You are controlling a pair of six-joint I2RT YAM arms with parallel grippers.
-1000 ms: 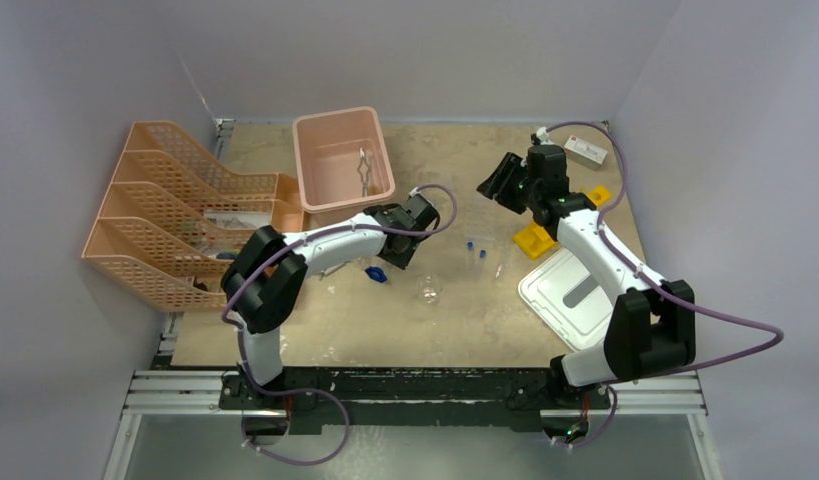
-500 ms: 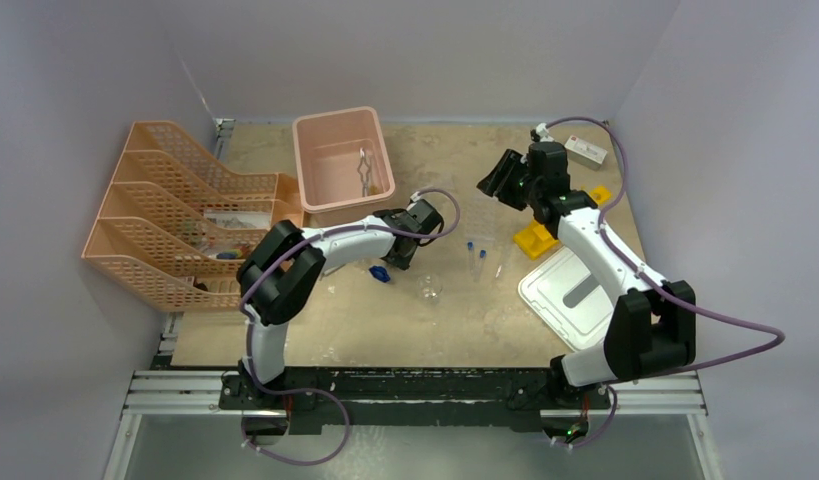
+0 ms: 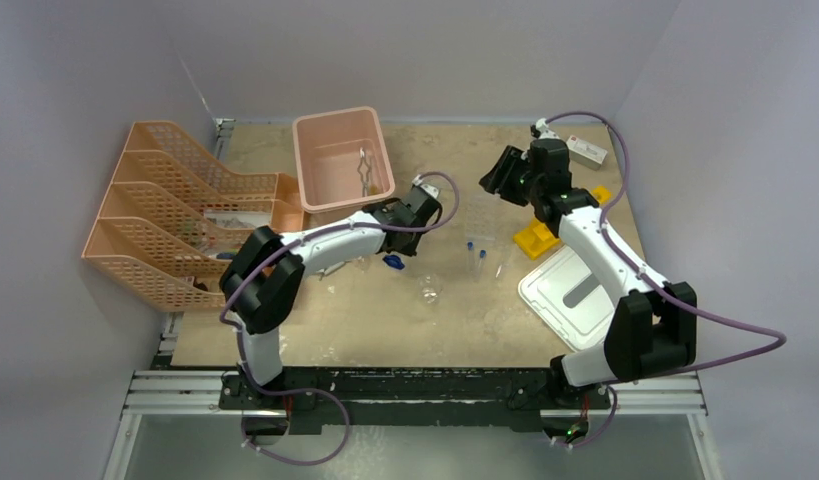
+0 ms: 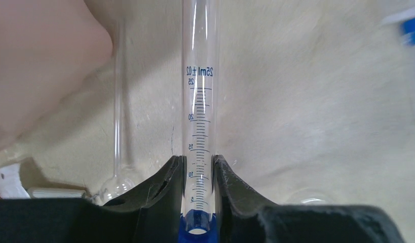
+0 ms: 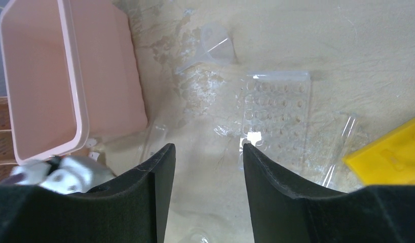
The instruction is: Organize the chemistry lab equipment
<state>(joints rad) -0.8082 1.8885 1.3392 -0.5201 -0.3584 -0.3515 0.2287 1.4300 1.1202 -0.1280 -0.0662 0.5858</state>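
Note:
I should use my left gripper to release the graduated cylinder so that it rests on top of the metal tongs in the pink bin (image 3: 364, 173).
My left gripper (image 4: 197, 159) is shut on a clear 25 ml graduated cylinder (image 4: 199, 76) with a blue base; the base shows in the top view (image 3: 393, 262) below the left wrist (image 3: 410, 213). My right gripper (image 5: 208, 147) is open and empty, hovering (image 3: 500, 175) over the clear rack (image 5: 276, 111), with the yellow holed rack (image 5: 392, 152) to its right. Two blue-capped tubes (image 3: 475, 255) and a tiny glass beaker (image 3: 430, 292) lie mid-table. Metal tongs (image 3: 364, 168) lie in the pink bin (image 3: 343, 165).
Orange mesh trays (image 3: 175, 215) stand at the left. A white lid (image 3: 575, 295) lies at the right, a small box (image 3: 585, 150) at the far right. A clear funnel (image 5: 215, 45) lies beyond the clear rack. A long-necked glass flask (image 4: 116, 101) lies beside the cylinder.
My left gripper has carried the cylinder a little right and toward the far side; its blue base shifted likewise. The right gripper has risen slightly over the clear rack.

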